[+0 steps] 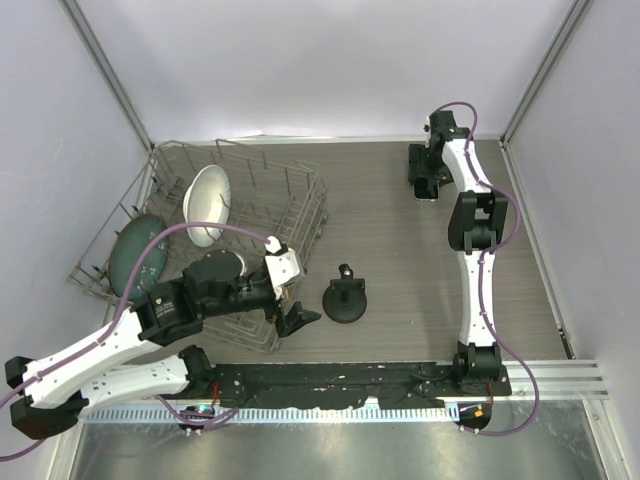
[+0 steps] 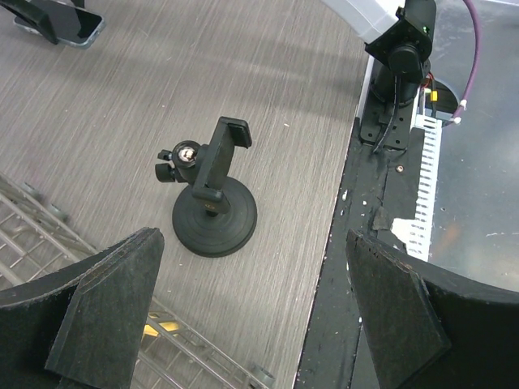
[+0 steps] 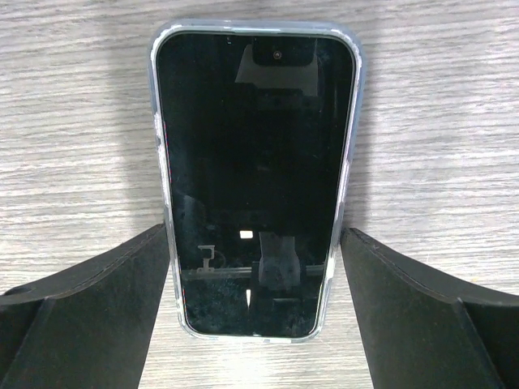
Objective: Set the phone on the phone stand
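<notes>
The robot's left gripper should next grab the phone by its near end (image 1: 426, 194) (image 2: 86, 31), which sticks out from under the right gripper.
The phone (image 3: 255, 174), black with a glossy screen and a clear case, lies face up on the wooden table at the far right. My right gripper (image 3: 254, 243) straddles its near end, with a finger beside each long edge, still open around it. In the top view that gripper (image 1: 425, 185) hides most of the phone. The phone's corner also shows in the left wrist view (image 2: 77, 28). The phone stand (image 1: 345, 300), with a round black base, a stem and a clamp, stands mid-table and also shows in the left wrist view (image 2: 215, 215). My left gripper (image 1: 297, 318) hangs open and empty just left of the stand, and its fingers frame the left wrist view (image 2: 251, 324).
A wire dish rack (image 1: 290, 200) fills the left side of the table. It holds a white bowl (image 1: 208, 203), a green plate (image 1: 140, 255) and a light mug (image 1: 215, 270). The rack's corner (image 2: 49, 235) lies under my left gripper. A black mounting rail (image 1: 340, 380) runs along the near edge.
</notes>
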